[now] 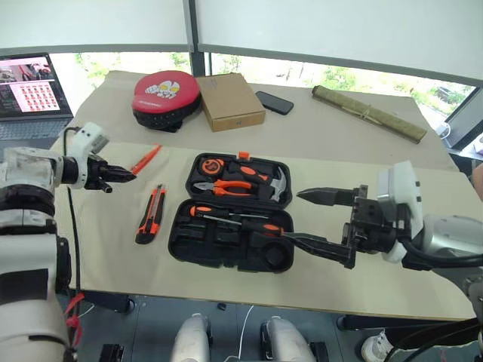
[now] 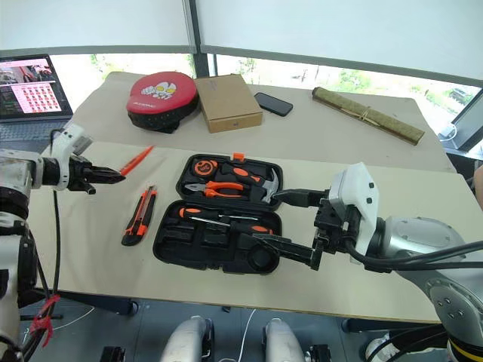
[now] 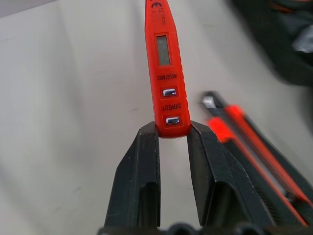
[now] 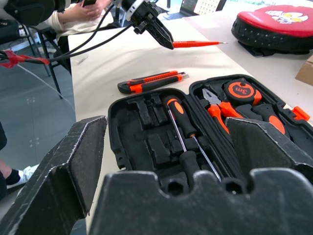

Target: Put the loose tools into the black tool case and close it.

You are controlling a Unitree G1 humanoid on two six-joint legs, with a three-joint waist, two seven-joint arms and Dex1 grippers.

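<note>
I should let go of the small all-orange voltage tester with my left gripper in the case's near half (image 1: 210,227), next to the shafts of the long screwdrivers.
My left gripper (image 1: 127,177) is shut on the butt end of the small all-orange voltage tester (image 1: 146,159), which sticks out past the fingertips (image 3: 166,73) over the table's left side. The black-and-orange utility knife (image 1: 151,213) lies flat just left of the black tool case (image 1: 198,255). The case lies open, with two long black-and-orange screwdrivers (image 1: 226,216) in its near half and pliers, hammer and tape measure in the far half. My right gripper (image 1: 296,217) hangs open at the case's right edge, holding nothing.
Behind the case stand a red and black round pad (image 1: 166,96), a brown cardboard box (image 1: 230,100), a black phone (image 1: 274,102) and a long rolled bundle (image 1: 370,113). A laptop (image 1: 30,94) is at the far left. A seated person (image 4: 73,17) is beyond the table's left end.
</note>
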